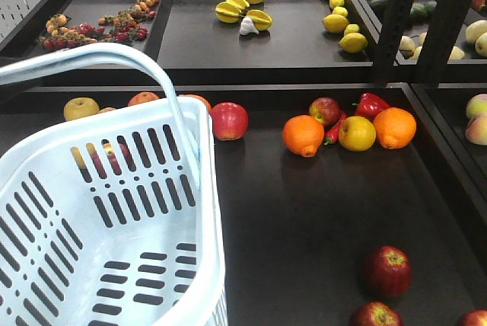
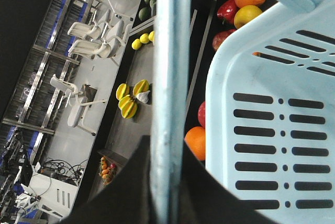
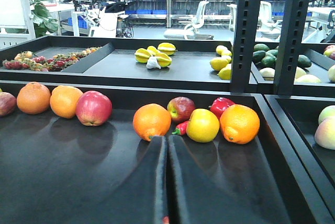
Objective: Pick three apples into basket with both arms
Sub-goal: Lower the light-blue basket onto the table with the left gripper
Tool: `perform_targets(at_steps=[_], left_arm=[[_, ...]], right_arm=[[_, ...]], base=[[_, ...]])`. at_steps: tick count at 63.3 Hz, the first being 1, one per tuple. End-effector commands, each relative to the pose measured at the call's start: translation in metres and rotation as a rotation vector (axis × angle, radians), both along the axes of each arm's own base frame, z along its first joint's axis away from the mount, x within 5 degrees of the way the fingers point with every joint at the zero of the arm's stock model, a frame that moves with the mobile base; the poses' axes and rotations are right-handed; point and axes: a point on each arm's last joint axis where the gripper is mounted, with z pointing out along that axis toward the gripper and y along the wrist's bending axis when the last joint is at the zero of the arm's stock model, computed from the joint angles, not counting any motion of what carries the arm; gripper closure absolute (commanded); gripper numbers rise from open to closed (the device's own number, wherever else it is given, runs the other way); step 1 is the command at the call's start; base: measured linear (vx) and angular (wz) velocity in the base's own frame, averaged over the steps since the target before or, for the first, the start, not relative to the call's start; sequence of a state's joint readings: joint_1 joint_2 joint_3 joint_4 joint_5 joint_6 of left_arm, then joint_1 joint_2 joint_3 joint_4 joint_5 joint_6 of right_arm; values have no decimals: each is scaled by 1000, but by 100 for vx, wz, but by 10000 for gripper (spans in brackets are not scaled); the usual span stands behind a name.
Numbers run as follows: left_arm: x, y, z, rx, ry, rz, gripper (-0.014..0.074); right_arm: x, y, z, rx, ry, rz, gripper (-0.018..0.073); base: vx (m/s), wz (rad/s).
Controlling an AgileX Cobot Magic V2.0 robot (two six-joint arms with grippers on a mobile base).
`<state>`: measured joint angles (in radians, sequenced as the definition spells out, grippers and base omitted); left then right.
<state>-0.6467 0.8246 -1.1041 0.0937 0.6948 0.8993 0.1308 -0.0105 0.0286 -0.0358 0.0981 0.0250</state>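
Next, my left gripper lets go of the pale blue basket on the black tray [image 1: 208, 238] in front of the red apple in the back row.
The pale blue basket [image 1: 114, 212] fills the lower left of the front view, its handle [image 1: 114, 55] raised. My left gripper [image 2: 170, 182] is shut on the basket handle [image 2: 170, 77], black fingers on either side of the bar. A red apple [image 1: 229, 120] lies just right of the basket rim, and another apple [image 1: 325, 110] sits among the fruit further right. Three dark red apples lie at the near right: [image 1: 386, 271], [image 1: 374, 315], [image 1: 475, 318]. My right gripper [image 3: 167, 139] is shut and empty, low over the tray, short of an orange [image 3: 152, 121]. Only my left gripper's dark fingertips show in the front view, at the left edge.
Oranges [image 1: 303, 135] [image 1: 394, 127], a yellow fruit [image 1: 357, 132] and a red pepper [image 1: 370, 103] cluster at the tray's back right. More fruit lies behind the basket [image 1: 81, 107]. Black tray walls [image 1: 441, 151] and a shelf post [image 1: 396, 21] stand at right; back trays hold starfruit and lemons.
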Motion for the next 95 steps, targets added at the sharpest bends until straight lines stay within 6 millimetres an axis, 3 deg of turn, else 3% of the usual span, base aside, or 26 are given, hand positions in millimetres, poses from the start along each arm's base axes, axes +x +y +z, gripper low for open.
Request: perform_targets(at_steps=[1, 9, 23, 47, 70, 82, 95], left_arm=[[1, -3, 19, -101, -93, -8, 604], [14, -13, 12, -78, -64, -9, 603], [53, -43, -6, -44, -53, -24, 603], [117, -93, -73, 44, 23, -48, 603], [138, -108, -136, 49, -76, -97, 603], [154, -107, -157, 10, -117, -84, 596], [162, -109, -178, 115, -141, -113, 589]], right_arm=[[0, 0, 3, -4, -76, 1, 568], [0, 0, 3, -4, -76, 1, 568], [0, 0, 3, -5, -76, 1, 568], [0, 0, 3, -5, -76, 1, 568], [0, 0, 3, -5, -76, 1, 568], [0, 0, 3, -5, -76, 1, 568], [0, 0, 3, -5, -76, 1, 568]], base=[[0, 0], [0, 0], [0, 0], [0, 0], [0, 0], [0, 0], [0, 0]])
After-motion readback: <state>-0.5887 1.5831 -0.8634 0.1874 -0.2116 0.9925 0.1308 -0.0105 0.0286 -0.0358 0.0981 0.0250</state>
